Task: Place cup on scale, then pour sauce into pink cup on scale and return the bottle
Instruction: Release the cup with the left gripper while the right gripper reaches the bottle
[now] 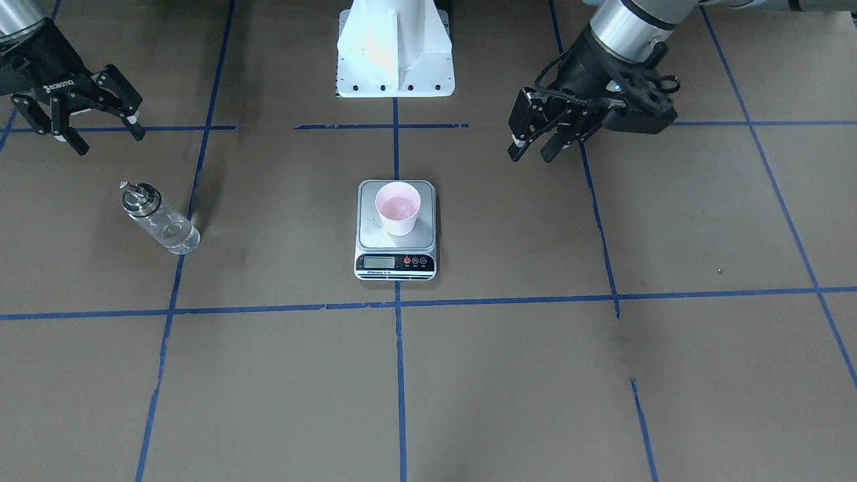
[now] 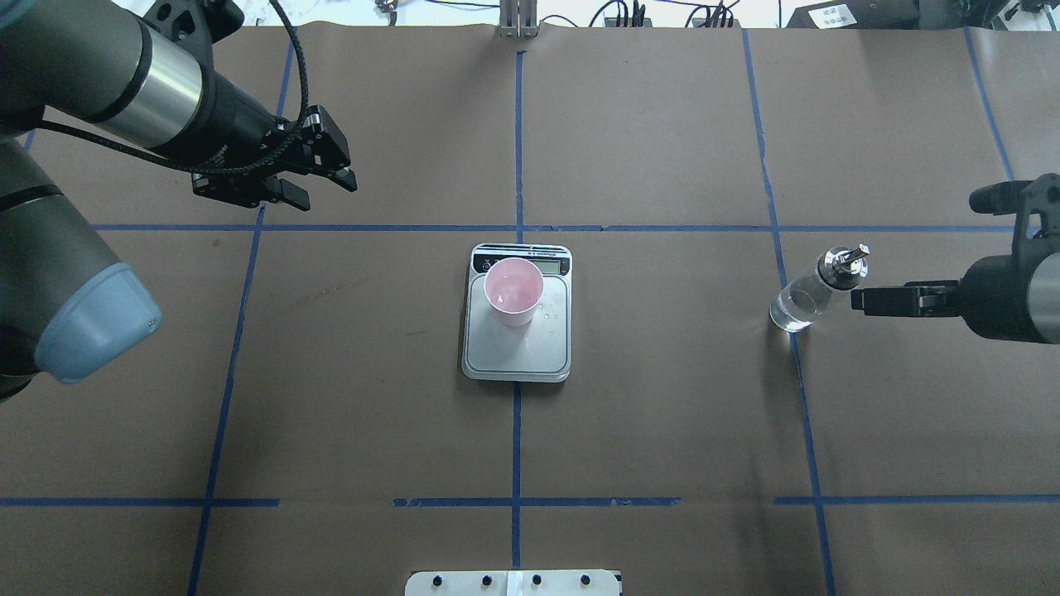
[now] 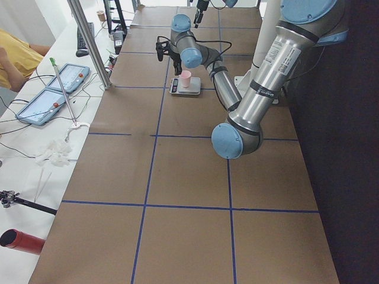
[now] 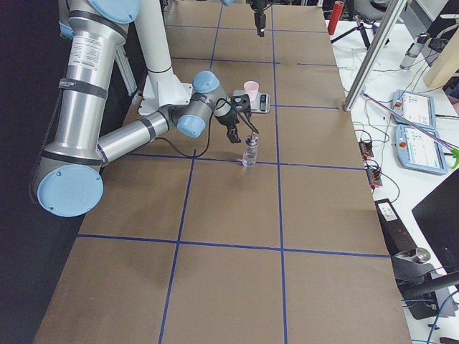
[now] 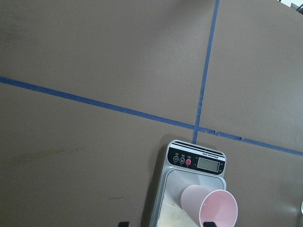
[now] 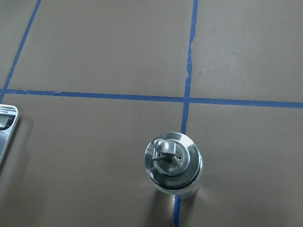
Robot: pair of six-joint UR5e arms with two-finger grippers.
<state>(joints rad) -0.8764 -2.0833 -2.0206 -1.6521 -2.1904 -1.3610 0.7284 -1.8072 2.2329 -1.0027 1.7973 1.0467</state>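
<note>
My right gripper is to go to the glass bottle next and take hold around the bottle's clear body (image 1: pixel 164 221) (image 6: pixel 186 190), below its silver cap.
The pink cup (image 1: pixel 398 207) stands upright on the scale (image 1: pixel 395 262) at the table's middle; both also show in the overhead view, cup (image 2: pixel 513 290) on scale (image 2: pixel 517 358). A few drops lie on the platform beside the cup. The glass bottle (image 1: pixel 161 221) with its silver cap stands upright on the table at my right side, with clear sauce (image 1: pixel 177 235) in its lower part. My right gripper (image 1: pixel 107 137) is open and empty, just above and behind the bottle (image 6: pixel 173 165). My left gripper (image 1: pixel 530 154) is open and empty, raised well away from the scale (image 5: pixel 196 163).
The white robot base (image 1: pixel 395 53) stands at the table's robot-side edge, in line with the scale. Blue tape lines (image 2: pixel 517 149) cross the brown table cover. Beside the table's long edge opposite the robot base are a slanted metal pole (image 3: pixel 89 44), tablets (image 3: pixel 53 94) and cables.
</note>
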